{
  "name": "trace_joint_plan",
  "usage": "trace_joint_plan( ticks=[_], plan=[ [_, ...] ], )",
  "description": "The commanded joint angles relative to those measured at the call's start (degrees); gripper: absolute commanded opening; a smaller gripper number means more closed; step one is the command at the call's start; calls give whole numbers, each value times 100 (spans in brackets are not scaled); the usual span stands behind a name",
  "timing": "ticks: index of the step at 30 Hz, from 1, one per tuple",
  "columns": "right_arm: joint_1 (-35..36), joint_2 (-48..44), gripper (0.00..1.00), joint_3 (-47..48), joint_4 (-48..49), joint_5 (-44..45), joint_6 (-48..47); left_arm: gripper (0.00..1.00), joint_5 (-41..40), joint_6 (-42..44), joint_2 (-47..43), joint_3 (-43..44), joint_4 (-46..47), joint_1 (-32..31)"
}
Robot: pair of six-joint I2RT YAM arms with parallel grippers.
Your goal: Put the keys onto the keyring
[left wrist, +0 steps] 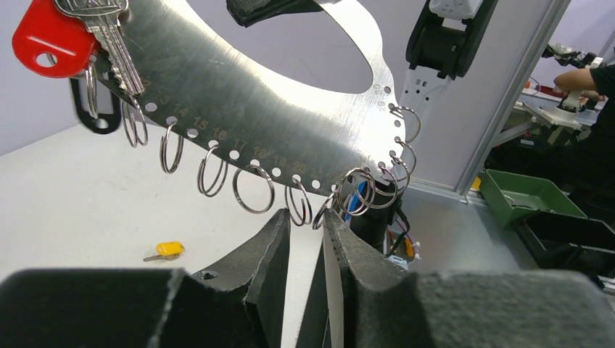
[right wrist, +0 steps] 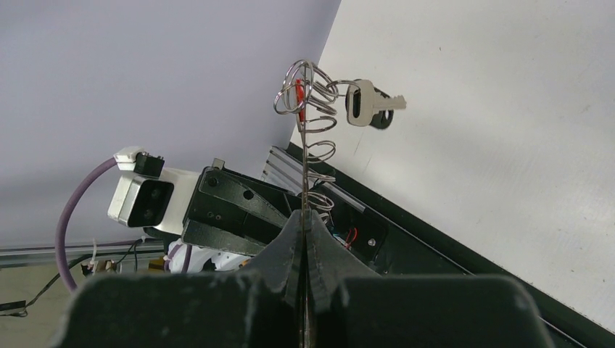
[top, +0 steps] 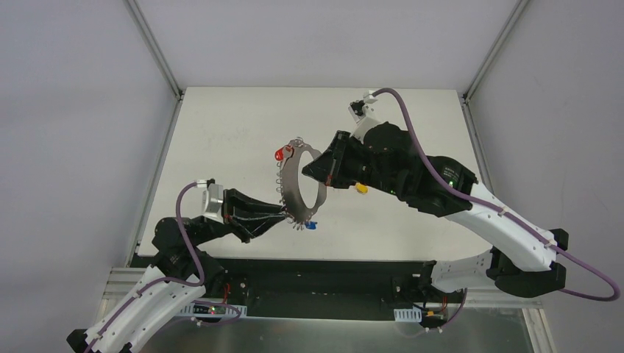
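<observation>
The left gripper's fingers meet only the bottom of the hanging split ring, so they should open wider and close higher, by the keyring's edge (left wrist: 304, 185).
The keyring (top: 288, 184) is a flat silver loop with numbered holes and several small split rings, held upright above the table. My right gripper (top: 315, 170) is shut on its rim, seen edge-on in the right wrist view (right wrist: 305, 217). A red-headed key (left wrist: 47, 40) and a silver key (left wrist: 116, 43) hang at its top, and a blue-headed key (top: 312, 226) hangs at the bottom. My left gripper (left wrist: 306, 215) is slightly open, with its tips just under a hanging split ring (left wrist: 299, 204). A yellow-headed key (top: 361, 188) lies on the table.
A black loop tag (left wrist: 93, 109) hangs behind the keyring. A green bin (left wrist: 533, 196) and a person's arm (left wrist: 580, 80) are beyond the table. Frame posts (top: 154, 48) stand at the back corners. The table's black near edge (top: 324, 268) runs by the arm bases.
</observation>
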Motion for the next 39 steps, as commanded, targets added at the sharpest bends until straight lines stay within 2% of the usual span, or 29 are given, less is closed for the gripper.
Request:
trace_joint_plan(
  ticks=[1,3,7,13,16,21,29,39],
  plan=[
    [-18,-127,0,148,477,2,82,22,259,-72,-42,18,428,-61],
    [-21,-125,0,134,520,-33,91,28,320,-107,-16,21,485,-61],
    [-26,-105,0,164,527,-102,93,25,341,-87,-21,32,498,-58],
    [-34,-171,0,122,510,-88,88,31,326,-81,-101,55,471,-61],
    [-46,-184,0,108,510,-134,97,43,224,20,-165,96,274,-61],
    [-40,-245,0,57,514,-160,120,49,-84,294,-401,153,-171,-61],
    [-40,-276,0,41,556,-266,120,49,-176,534,-462,300,-524,-61],
    [-44,-329,0,-34,657,-365,94,39,-388,711,-510,328,-524,-61]
  ],
)
